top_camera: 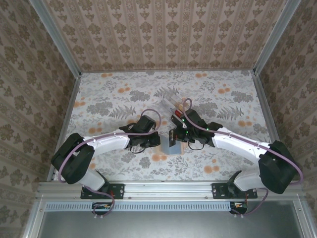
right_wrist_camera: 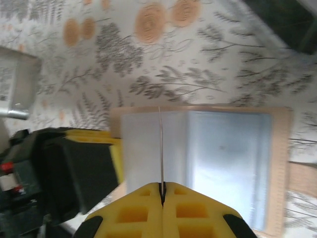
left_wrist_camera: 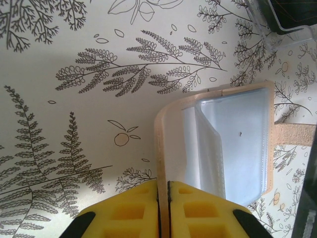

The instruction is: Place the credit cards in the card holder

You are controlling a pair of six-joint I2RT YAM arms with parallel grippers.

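Observation:
My left gripper is holding the card holder with its tan edge tilting up, so next I open, lay it flat and pinch the card holder's edge (left_wrist_camera: pixel 161 168) before I slide the credit card in.
The tan card holder (left_wrist_camera: pixel 163 129) lies open on the table, its clear plastic sleeves (left_wrist_camera: pixel 237 144) facing up and its strap (left_wrist_camera: pixel 294 134) off to the right. My left gripper (left_wrist_camera: pixel 163 182) is shut on the holder's tan left edge. My right gripper (right_wrist_camera: pixel 162 184) is shut on a thin dark card (right_wrist_camera: pixel 161 144) standing edge-on over the open holder (right_wrist_camera: pixel 280 163). A dark credit card (left_wrist_camera: pixel 290 12) lies in the clear tray. From above, both grippers meet at the holder (top_camera: pixel 172 145).
The clear plastic tray (top_camera: pixel 168 99) stands just beyond the holder, close to the right arm's wrist. The left gripper's black and yellow body (right_wrist_camera: pixel 79 163) sits hard against the holder's left side. Floral tablecloth (top_camera: pixel 109 99) spreads all round, with walls at the sides and back.

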